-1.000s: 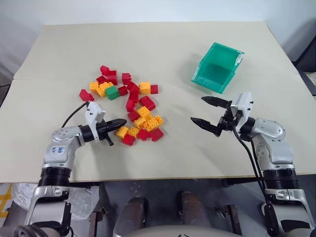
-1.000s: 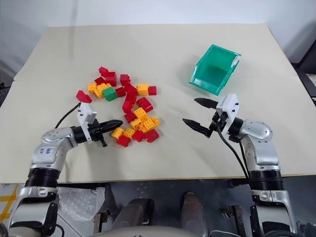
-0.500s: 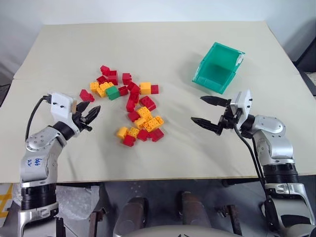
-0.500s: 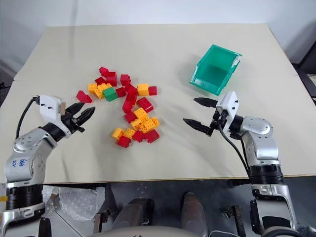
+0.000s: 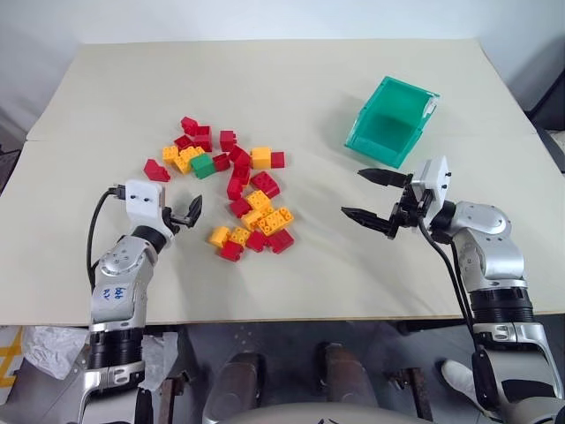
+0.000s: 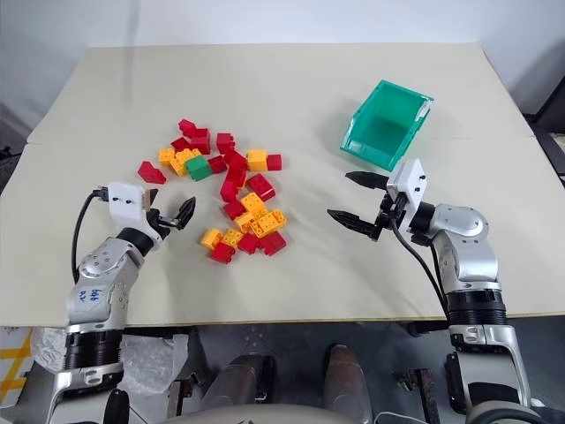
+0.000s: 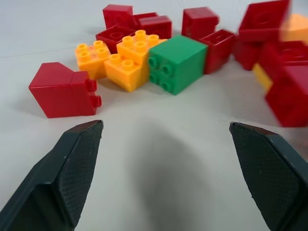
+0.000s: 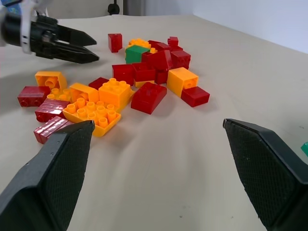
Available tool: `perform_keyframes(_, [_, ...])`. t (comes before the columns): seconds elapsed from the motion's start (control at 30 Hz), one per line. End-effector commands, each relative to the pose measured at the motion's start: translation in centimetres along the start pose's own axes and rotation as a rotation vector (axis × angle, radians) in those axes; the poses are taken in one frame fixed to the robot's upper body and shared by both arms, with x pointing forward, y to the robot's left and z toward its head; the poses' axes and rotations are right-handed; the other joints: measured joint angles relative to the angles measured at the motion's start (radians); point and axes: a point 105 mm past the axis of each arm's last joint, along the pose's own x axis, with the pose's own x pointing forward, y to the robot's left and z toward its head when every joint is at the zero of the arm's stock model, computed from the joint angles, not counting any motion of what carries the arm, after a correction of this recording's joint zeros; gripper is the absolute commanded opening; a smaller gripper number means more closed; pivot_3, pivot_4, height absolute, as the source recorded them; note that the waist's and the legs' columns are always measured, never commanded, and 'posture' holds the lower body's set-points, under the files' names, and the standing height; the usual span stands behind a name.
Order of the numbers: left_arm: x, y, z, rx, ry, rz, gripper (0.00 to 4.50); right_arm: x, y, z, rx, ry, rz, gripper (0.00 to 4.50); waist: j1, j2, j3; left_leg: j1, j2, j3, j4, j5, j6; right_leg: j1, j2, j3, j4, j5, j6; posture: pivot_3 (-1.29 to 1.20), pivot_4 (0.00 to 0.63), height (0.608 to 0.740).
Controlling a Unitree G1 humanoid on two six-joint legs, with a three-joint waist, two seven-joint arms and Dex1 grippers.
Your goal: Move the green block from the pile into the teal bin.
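Note:
Next, I move my left gripper over to the green block beside the yellow bricks and close it on the green block's studded end [image 5: 197, 170] [image 7: 162, 74].
The green block [image 5: 202, 165] lies on its side at the pile's [image 5: 238, 190] far left part, touching yellow and red bricks. In the left wrist view the green block [image 7: 177, 63] is straight ahead of my left gripper [image 7: 166, 129], which is open, empty and a short way in front of it. My right gripper [image 5: 355, 193] hovers open and empty to the right of the pile, pointing at it. The teal bin [image 5: 391, 120] stands empty behind the right gripper, at the table's far right.
A single red brick [image 5: 156, 170] lies apart, left of the pile and just ahead of the left gripper. The beige table [image 5: 309, 79] has bare surface between pile and bin. Its near edge runs just under both arms.
My left gripper has opened from shut. It swung away from the pile's near edge, moved left, and now points toward the green block. The right arm stayed put.

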Motion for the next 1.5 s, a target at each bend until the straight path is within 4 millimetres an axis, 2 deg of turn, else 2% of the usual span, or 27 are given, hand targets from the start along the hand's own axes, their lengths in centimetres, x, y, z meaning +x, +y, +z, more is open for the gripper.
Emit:
perform_keyframes(0.03, [2.0,0.2,-0.6,0.016,0.008,-0.012,4.47,-0.3,-0.2,1.1,-0.038,-0.013,-0.009,4.50,0.003,0.000,0.000,0.000,-0.001,0.000,0.000,0.000,0.000,0.000,0.000,0.000,0.000,0.000,0.000,0.00,0.150,0.740])
perform_keyframes(0.37, [6.4,-0.7,-0.7,0.050,0.027,-0.071,4.47,-0.7,-0.2,1.1,-0.041,-0.006,-0.028,4.50,0.028,0.000,0.000,0.001,-0.002,0.000,0.004,0.001,0.000,0.002,0.000,0.000,0.000,0.000,0.000,0.00,0.150,0.740])
perform_keyframes(0.57, [7.6,-1.9,-0.8,0.061,0.032,-0.123,4.47,-0.7,-0.2,1.2,-0.044,-0.004,-0.034,4.50,0.032,0.000,0.000,0.002,-0.003,0.000,0.004,0.002,0.001,0.003,-0.001,0.000,0.001,0.002,0.001,0.00,0.150,0.740])
perform_keyframes(0.7, [8.5,-3.8,-0.4,0.046,0.050,-0.203,4.47,-0.5,-0.4,1.3,-0.050,-0.008,-0.042,4.50,0.046,0.001,0.000,0.001,-0.004,0.000,0.004,0.003,0.001,0.003,-0.002,0.000,0.001,0.002,0.002,0.00,0.150,0.740])
perform_keyframes(0.87, [8.5,-4.6,0.0,0.039,0.036,-0.259,4.47,-0.6,-0.4,1.3,-0.054,-0.011,-0.048,4.50,0.054,0.001,0.000,0.000,-0.005,0.002,0.004,0.003,0.003,0.004,-0.003,0.000,0.000,0.004,0.004,0.00,0.150,0.740])
perform_keyframes(1.03, [7.6,-4.7,-0.3,0.032,0.030,-0.277,4.47,-0.8,-0.5,1.3,-0.057,-0.010,-0.055,4.50,0.050,0.001,0.000,-0.001,-0.007,0.000,0.004,0.002,0.004,0.004,-0.003,0.000,-0.001,0.005,0.006,0.00,0.150,0.740])
perform_keyframes(1.27, [6.7,-7.2,-0.8,0.001,0.057,-0.371,4.47,-0.7,-0.3,1.2,-0.055,-0.012,-0.056,4.50,0.047,0.001,0.000,-0.001,-0.006,0.000,0.002,0.002,0.005,0.003,-0.003,0.000,-0.005,0.005,0.006,0.00,0.150,0.740])
perform_keyframes(1.37, [7.3,-7.1,-0.5,-0.004,0.060,-0.348,4.47,-0.4,-0.4,1.3,-0.056,-0.019,-0.056,4.50,0.048,0.001,0.000,-0.001,-0.006,0.001,0.002,0.002,0.005,0.004,-0.003,0.000,-0.005,0.005,0.006,0.00,0.150,0.740])
perform_keyframes(1.5, [8.2,-5.9,0.0,-0.019,0.054,-0.269,4.47,-0.4,-0.5,1.3,-0.058,-0.021,-0.058,4.50,0.053,0.001,0.000,-0.001,-0.006,0.000,0.003,0.002,0.005,0.004,-0.003,0.000,-0.005,0.005,0.006,0.00,0.150,0.740])
